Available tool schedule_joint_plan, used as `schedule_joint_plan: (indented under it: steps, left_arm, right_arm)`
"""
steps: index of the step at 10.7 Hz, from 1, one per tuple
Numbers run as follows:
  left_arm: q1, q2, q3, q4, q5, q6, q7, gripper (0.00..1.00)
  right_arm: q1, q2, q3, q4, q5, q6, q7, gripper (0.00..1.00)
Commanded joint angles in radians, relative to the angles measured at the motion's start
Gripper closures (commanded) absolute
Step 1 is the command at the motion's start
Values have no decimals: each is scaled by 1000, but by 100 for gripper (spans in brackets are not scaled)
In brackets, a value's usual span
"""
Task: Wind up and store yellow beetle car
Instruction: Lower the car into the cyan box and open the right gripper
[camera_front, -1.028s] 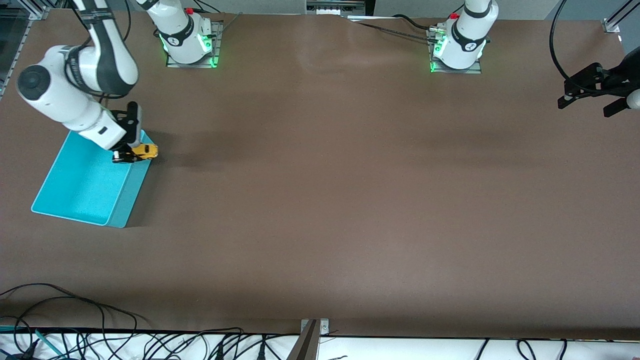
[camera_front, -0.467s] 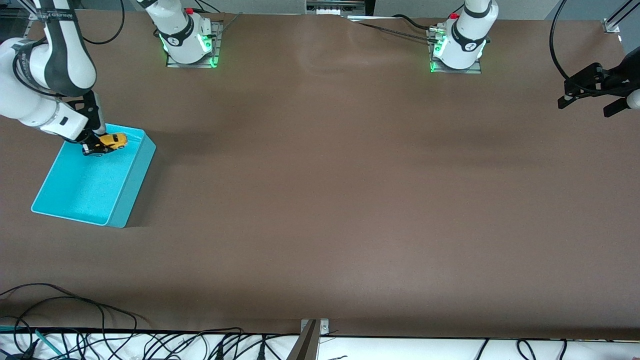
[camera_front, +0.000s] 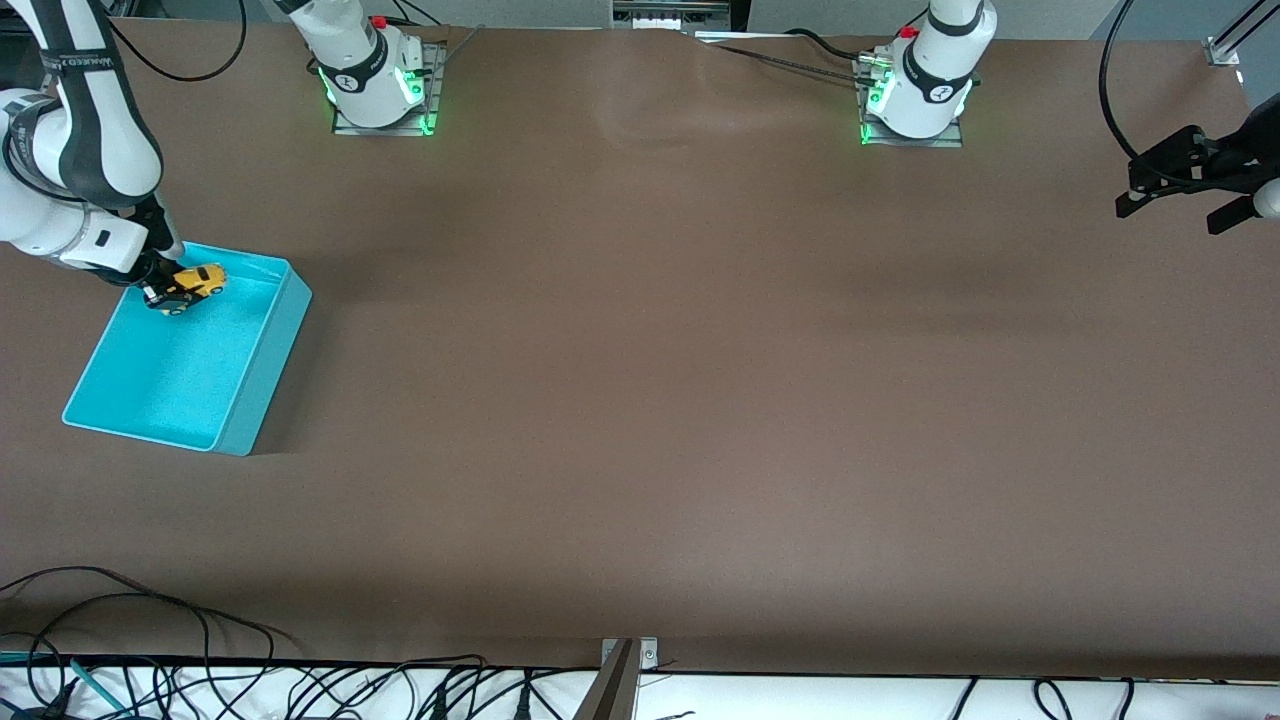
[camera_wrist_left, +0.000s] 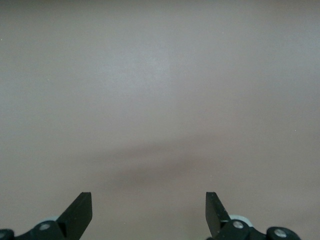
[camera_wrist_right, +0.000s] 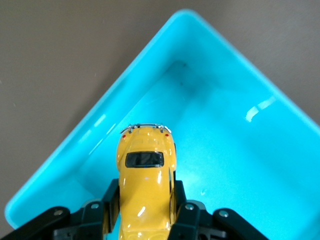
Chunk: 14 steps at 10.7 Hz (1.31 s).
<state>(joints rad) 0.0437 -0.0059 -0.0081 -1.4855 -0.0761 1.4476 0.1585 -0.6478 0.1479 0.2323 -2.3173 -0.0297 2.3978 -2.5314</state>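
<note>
The yellow beetle car will lie on the turquoise bin's bottom near the bin's side (camera_front: 209, 308) (camera_wrist_right: 142, 177) closest to my base after my right gripper releases it.
The yellow beetle car (camera_front: 197, 283) (camera_wrist_right: 145, 175) is a tiny rounded toy with dark windows. My right gripper (camera_front: 172, 290) (camera_wrist_right: 145, 195) is shut on its sides and holds it over the turquoise bin (camera_front: 268, 345) (camera_wrist_right: 235, 90), above the corner of the bin farthest from the front camera. The bin's inside looks bare under the car. My left gripper (camera_front: 1180, 190) (camera_wrist_left: 148, 210) stands open with nothing between its fingers, waiting above bare table at the left arm's end.
The turquoise bin sits at the right arm's end of the brown table (camera_front: 640, 380). Cables (camera_front: 150, 640) lie along the table edge nearest the front camera. The two arm bases (camera_front: 375, 80) (camera_front: 915, 95) stand along the edge farthest from it.
My right gripper has carried the car from the bin's inner rim toward the right arm's end, so it now hangs over the bin's inside. The left arm has not moved.
</note>
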Motion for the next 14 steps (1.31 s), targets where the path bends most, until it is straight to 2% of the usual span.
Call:
schedule_joint_plan:
  steps: [1,4,7,8,9,10,14]
  left_arm:
    - [2,1,2,24,-13,-21,-2,0]
    - [2,1,2,22,-13,-21,-2,0]
    - [2,1,3,24,-13,-20,-1,0]
    - [2,1,2,24,-13,-19,-2,0]
    - [2,1,-1,24,-11,-19,-4,0]
    - [2,1,-1,22,-11,-19,-4,0]
    - [1,1,-1,24,-11,-19,-4,0]
  right_arm:
    - [-42,74,15,10,-19,91,-73,100]
    - [-61,143,12,3,-18,165,-81,100]
    - [-93,170,10,-10,-19,184,-83,100]
    - [-104,171,9,-10,-18,184,-90,95]
    - [-113,174,9,-10,-18,179,-93,62]
    - [-113,171,9,-10,-12,169,-95,1]
    - [-108,148,10,-2,1,121,-81,0]
